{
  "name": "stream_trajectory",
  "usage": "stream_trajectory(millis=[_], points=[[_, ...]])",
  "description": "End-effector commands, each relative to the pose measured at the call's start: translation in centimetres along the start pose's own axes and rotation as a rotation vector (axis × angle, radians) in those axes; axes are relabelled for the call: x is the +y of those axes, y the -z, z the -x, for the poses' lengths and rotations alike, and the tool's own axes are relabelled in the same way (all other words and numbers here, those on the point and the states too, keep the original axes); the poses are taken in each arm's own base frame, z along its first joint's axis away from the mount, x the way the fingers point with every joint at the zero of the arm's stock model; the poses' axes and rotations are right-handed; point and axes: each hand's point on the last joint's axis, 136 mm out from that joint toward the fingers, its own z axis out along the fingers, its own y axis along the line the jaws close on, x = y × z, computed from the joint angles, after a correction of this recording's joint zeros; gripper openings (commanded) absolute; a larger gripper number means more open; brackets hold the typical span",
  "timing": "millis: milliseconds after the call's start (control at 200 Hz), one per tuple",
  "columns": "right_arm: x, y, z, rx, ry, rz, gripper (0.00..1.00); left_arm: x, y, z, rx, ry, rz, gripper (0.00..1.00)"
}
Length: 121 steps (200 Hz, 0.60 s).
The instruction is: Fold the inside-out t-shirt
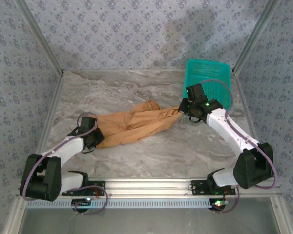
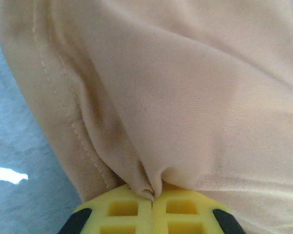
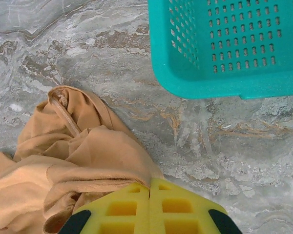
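Note:
My left gripper needs to lift the pinched fold of the t-shirt up and outward from my base, then let go of it above the marble (image 1: 96, 113). The fold is now beside a stitched hem.
The tan inside-out t-shirt (image 1: 134, 126) lies bunched and stretched across the middle of the marble table. My left gripper (image 1: 94, 138) is at its left end, shut on a pinched fold of the fabric (image 2: 185, 97) beside a stitched hem; the yellow pads (image 2: 122, 207) meet with cloth between them. At the shirt's right end my right gripper (image 1: 184, 110) is shut on the t-shirt edge (image 3: 88, 161), its yellow fingertips (image 3: 176, 204) pressed together over a hemmed fold. The cloth runs crumpled between the two grippers.
A teal perforated basket (image 1: 207, 80) stands at the back right, just behind the right gripper, its near wall (image 3: 224, 87) close to the fingers. Patterned walls with metal posts enclose the table (image 1: 136, 92) on three sides. Bare marble (image 3: 244, 156) lies around the shirt.

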Motion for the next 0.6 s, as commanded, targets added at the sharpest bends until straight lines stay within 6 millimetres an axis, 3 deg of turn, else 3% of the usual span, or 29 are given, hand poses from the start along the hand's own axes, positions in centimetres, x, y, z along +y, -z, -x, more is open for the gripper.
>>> stream_trajectory(millis=[0, 270, 475, 600], points=[[1.4, 3.3, 2.3, -0.045, 0.051, 0.062, 0.0, -0.5, 0.7, 0.2, 0.027, 0.001, -0.014, 0.0], [1.0, 10.0, 7.9, -0.202, 0.058, 0.06, 0.0, -4.0, 11.9, 10.7, -0.297, -0.009, -0.083, 0.0], [3.0, 16.0, 10.9, -0.312, 0.092, 0.14, 0.0, -7.9, 19.6, 15.4, -0.427, -0.036, -0.177, 0.0], [3.2, 21.4, 12.9, -0.425, 0.119, 0.144, 0.0, -9.6, 25.4, 17.9, -0.534, -0.059, -0.256, 0.0]])
